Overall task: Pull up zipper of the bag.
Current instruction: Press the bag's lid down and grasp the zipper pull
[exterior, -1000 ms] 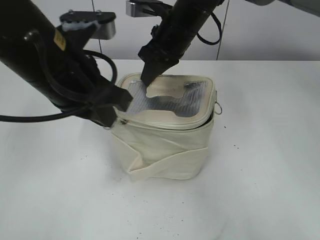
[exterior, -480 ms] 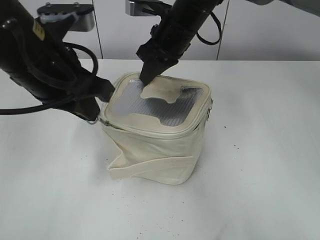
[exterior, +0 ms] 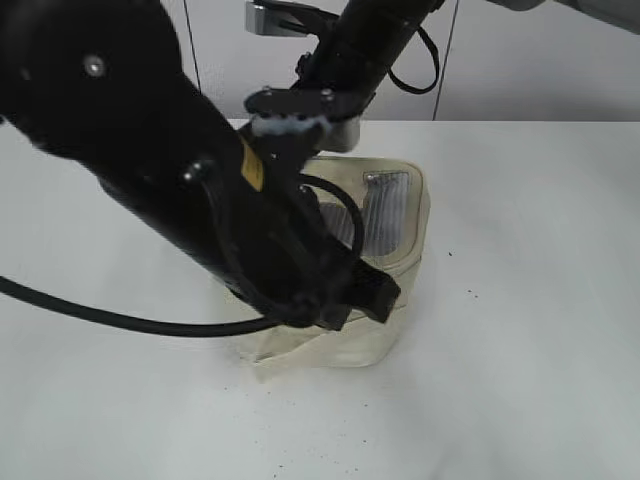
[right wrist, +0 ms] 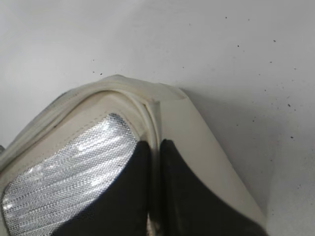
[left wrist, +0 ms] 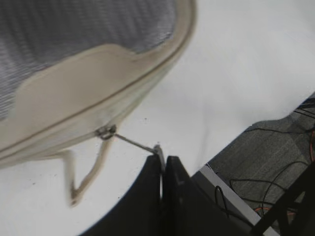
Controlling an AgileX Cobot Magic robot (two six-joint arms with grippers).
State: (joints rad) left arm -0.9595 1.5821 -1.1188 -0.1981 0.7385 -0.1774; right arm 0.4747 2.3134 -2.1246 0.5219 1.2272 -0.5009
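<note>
The robot's left gripper will release the silver zipper pull, now drawn taut away from the rim, against the cream bag's front, just below the bag's rim (exterior: pixel 271 303) (left wrist: pixel 106 140).
The cream bag (exterior: pixel 400 240) stands mid-table, mostly hidden behind my left arm. Its grey mesh top (exterior: pixel 390 200) shows at the right. In the left wrist view the bag's top (left wrist: pixel 74 93) fills the upper left, and a silver zipper pull (left wrist: pixel 106 132) sits on the rim's zip track. My left gripper (left wrist: pixel 162 158) is shut on that pull's ring, drawn taut away from the rim. In the exterior view it (exterior: pixel 375 295) is at the bag's front right. My right gripper (right wrist: pixel 155 150) is shut on the bag's rim (right wrist: pixel 152 113) beside the mesh (right wrist: pixel 74 172). In the exterior view its fingertips are hidden.
The white table (exterior: pixel 540 330) carries small dark specks. A white wall stands behind it. The left wrist view shows the table's edge with a dark floor and cables (left wrist: pixel 275 167) beyond. My left arm (exterior: pixel 180 190) crosses in front of the bag.
My left arm has swung from the bag's left side across its front to the front right, taking the zipper pull along the rim. The bag has shifted. The right gripper stays on the back rim.
</note>
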